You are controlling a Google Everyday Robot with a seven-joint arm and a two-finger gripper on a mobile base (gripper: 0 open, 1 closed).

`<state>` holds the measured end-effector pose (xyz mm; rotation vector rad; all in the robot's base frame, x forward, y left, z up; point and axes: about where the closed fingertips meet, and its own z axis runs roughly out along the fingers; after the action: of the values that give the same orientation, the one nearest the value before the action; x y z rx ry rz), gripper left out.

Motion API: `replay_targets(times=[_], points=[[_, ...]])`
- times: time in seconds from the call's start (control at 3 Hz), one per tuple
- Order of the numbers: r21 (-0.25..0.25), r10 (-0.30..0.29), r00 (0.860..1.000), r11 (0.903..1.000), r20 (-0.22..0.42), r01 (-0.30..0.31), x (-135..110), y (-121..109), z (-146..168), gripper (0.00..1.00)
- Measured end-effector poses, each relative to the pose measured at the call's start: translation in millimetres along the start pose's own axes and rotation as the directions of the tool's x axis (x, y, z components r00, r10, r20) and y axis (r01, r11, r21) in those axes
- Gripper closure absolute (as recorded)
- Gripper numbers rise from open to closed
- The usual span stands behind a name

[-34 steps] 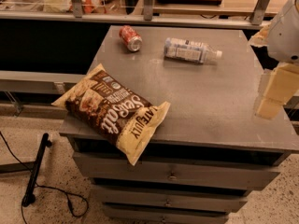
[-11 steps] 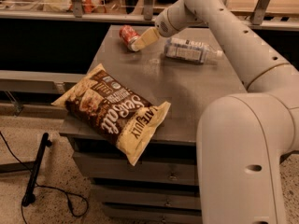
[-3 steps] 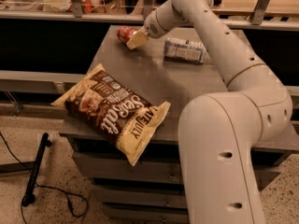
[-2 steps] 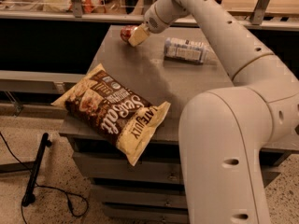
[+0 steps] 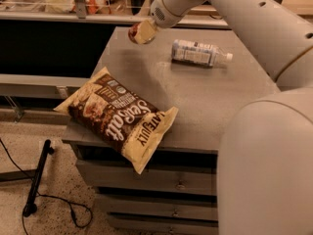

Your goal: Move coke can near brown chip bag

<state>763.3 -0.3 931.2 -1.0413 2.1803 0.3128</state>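
Note:
Next, my gripper lets go of the coke can between the brown chip bag and the plastic bottle [image 5: 144,70].
The coke can [image 5: 131,32] shows only as a small red sliver at the far left of the grey cabinet top [image 5: 195,97]; the rest of it is hidden behind the cream fingers. My gripper [image 5: 142,32] is shut on the can and holds it slightly above the surface. The white arm reaches in from the upper right. The brown chip bag [image 5: 117,115], with white "Sea Salt" lettering, lies flat at the front left corner and overhangs the edge. The can is well behind the bag and apart from it.
A clear plastic bottle [image 5: 199,52] with a pale label lies on its side at the back right of the top. My arm's large white body [image 5: 266,165] fills the right foreground. Drawers [image 5: 161,180] sit below the top. A black cable and stand [image 5: 36,180] lie on the floor at left.
The gripper has closed around the can at the back left and raised it a little off the surface. The bag and the bottle have not moved.

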Motion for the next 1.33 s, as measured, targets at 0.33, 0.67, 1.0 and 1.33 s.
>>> replay_targets(times=[0.33, 0.67, 1.0, 1.33], points=[[0.057, 0.064, 0.998, 0.9964, -0.019, -0.063, 7, 29, -32, 1.00], [0.078, 0.152, 0.986, 0.9861, -0.071, -0.146, 39, 63, -44, 1.00], [0.073, 0.221, 0.964, 0.9746, -0.150, -0.212, 71, 88, -47, 1.00], [0.046, 0.254, 0.949, 0.9672, -0.188, -0.250, 94, 95, -51, 1.00]])
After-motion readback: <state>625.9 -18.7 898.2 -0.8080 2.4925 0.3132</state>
